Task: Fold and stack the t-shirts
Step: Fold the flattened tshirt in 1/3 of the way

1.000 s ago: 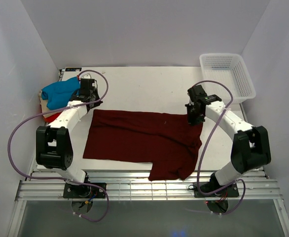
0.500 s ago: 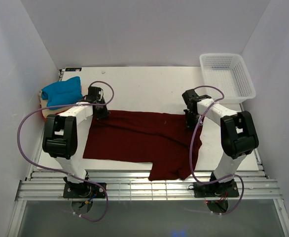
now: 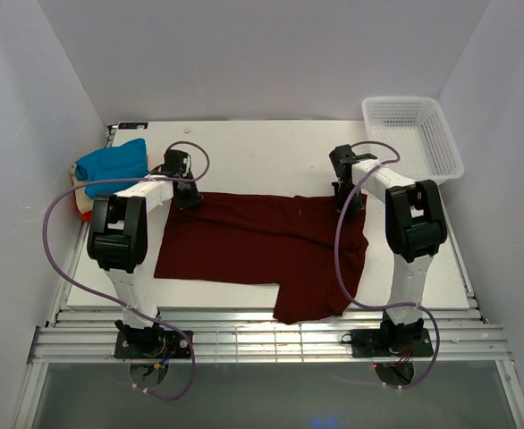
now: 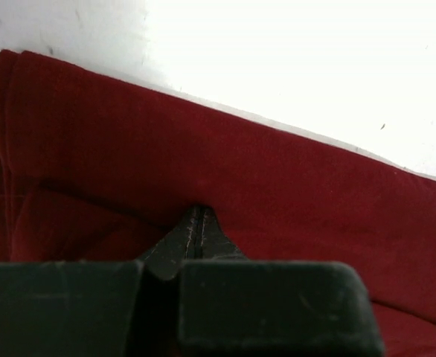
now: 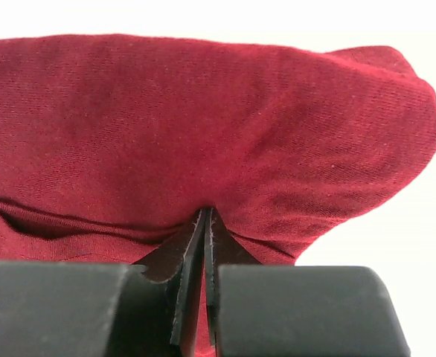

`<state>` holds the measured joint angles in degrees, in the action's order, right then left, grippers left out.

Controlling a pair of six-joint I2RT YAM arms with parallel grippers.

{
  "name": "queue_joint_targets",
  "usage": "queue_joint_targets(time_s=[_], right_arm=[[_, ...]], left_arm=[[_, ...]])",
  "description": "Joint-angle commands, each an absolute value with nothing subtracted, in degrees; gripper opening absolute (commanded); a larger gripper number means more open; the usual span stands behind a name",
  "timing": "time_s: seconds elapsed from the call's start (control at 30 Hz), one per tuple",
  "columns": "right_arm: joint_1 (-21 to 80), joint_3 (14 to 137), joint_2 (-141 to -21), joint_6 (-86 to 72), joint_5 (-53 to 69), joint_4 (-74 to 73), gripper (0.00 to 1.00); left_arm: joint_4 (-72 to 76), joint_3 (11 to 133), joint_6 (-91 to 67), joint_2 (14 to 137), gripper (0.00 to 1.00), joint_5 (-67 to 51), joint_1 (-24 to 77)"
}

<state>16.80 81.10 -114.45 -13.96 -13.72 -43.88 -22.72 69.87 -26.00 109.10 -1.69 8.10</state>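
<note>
I pinch the near edge of the maroon t-shirt's folded flap with my right gripper; the shirt's near part hangs past the table's near edge, so I should pull it outward before I open.
The dark maroon t-shirt [image 3: 262,246] lies spread on the white table, folded lengthwise, one sleeve hanging toward the near edge. My left gripper [image 3: 187,195] is shut on the folded flap's near edge, close to the shirt's far left corner; in the left wrist view the gripper [image 4: 196,212] pinches the maroon cloth [image 4: 277,171]. My right gripper [image 3: 344,198] is shut on the folded flap's near edge, close to the shirt's far right corner; in the right wrist view the gripper [image 5: 205,216] holds a raised fold of cloth [image 5: 203,126]. A bright blue folded shirt [image 3: 112,164] tops a pile at the far left, with beige and red-orange edges [image 3: 83,204] beneath.
A white plastic mesh basket [image 3: 412,136] stands at the far right corner. The table's near edge [image 3: 262,315] runs beneath the hanging sleeve, which reaches past it. Purple cables loop from both arms.
Both grippers have moved down to the cloth near the shirt's far edge; the cloth has shifted slightly back and stretched flatter.
</note>
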Motion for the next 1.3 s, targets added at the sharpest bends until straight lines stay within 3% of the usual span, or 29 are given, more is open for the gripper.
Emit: queue_joint_targets(time_s=[0.0,0.47,0.63,0.73,0.8,0.87,0.9,0.93,1.27], right_arm=[[14.8,84.1,-120.6,-12.7,-13.5,-40.1,0.08],[11.2,104.1,-129.2,-6.2,-8.9,-42.3,0.08],[11.2,103.4,-121.0,-4.1,-5.0,-39.8,0.34],[11.2,101.1,-114.8,-3.6,-4.8,-38.7,0.36],[11.2,99.1,-111.6,-3.5,-4.9,-38.1,0.38],[11.2,96.1,-107.6,-3.5,-5.0,-37.4,0.48],[11.2,95.2,-106.3,-3.5,-5.0,-37.3,0.5],[11.2,93.6,-104.7,-3.5,-5.4,-37.4,0.53],[11.2,85.9,-103.4,-5.2,-7.9,-37.8,0.54]], left_arm=[[-24.3,71.0,-25.5,112.8,0.0,1.1,8.3],[-26.5,78.6,-24.3,116.5,0.0,4.6,8.3],[-20.5,77.9,-22.1,110.2,0.0,3.4,9.4],[-19.8,80.9,-21.4,108.0,0.04,3.6,10.2],[-19.8,82.4,-21.0,107.1,0.12,3.8,10.5],[-19.8,84.0,-20.7,105.7,0.18,4.0,11.0],[-19.7,84.2,-20.6,105.1,0.28,3.9,11.3],[-19.8,84.5,-20.3,104.8,0.32,3.8,11.3],[-25.5,77.8,-19.1,105.3,0.3,7.3,11.3]])
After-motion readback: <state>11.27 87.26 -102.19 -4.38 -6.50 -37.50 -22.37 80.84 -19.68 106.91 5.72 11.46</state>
